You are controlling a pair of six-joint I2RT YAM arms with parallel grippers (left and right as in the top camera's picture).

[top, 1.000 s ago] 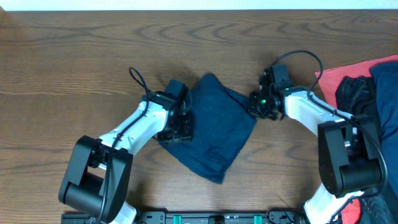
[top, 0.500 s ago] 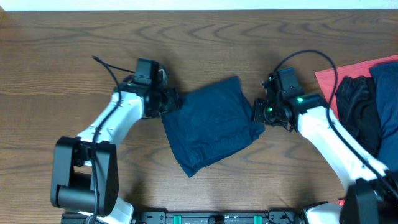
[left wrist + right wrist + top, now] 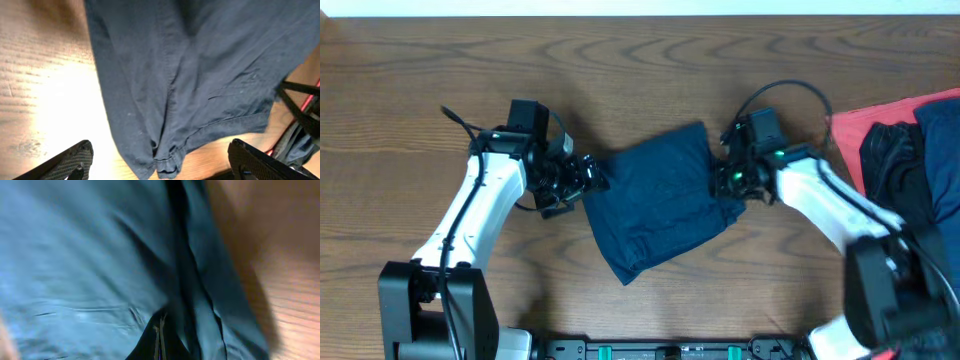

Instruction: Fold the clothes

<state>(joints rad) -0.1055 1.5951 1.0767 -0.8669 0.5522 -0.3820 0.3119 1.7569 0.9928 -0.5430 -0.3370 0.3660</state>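
I should close my left gripper on the middle of the shorts' side edge (image 3: 606, 221) (image 3: 114, 75), between the loose hemmed corner and the far corner opposite my right gripper.
The clothes, dark navy shorts (image 3: 655, 205), lie folded in a rough tilted square at the table's middle. My left gripper (image 3: 585, 180) is open at their left edge. In the left wrist view its fingers (image 3: 70, 162) stand wide apart, and a hemmed corner of the shorts (image 3: 167, 165) lies loose on the wood between them. My right gripper (image 3: 725, 182) is shut, low over the shorts' right edge. Navy fabric (image 3: 90, 265) fills the right wrist view, with the closed fingertips (image 3: 160, 340) resting against it and nothing visibly pinched.
A red cloth (image 3: 880, 115), a shiny black crinkled garment (image 3: 885, 160) and a blue cloth (image 3: 942, 140) are piled at the table's right edge. The right arm's black cable (image 3: 785, 90) loops above its wrist. Bare wood surrounds the shorts.
My left gripper has opened, let go of the shorts' left edge and drawn back a little. The right gripper, still shut, slid left onto the shorts' right edge. The shorts settled flatter.
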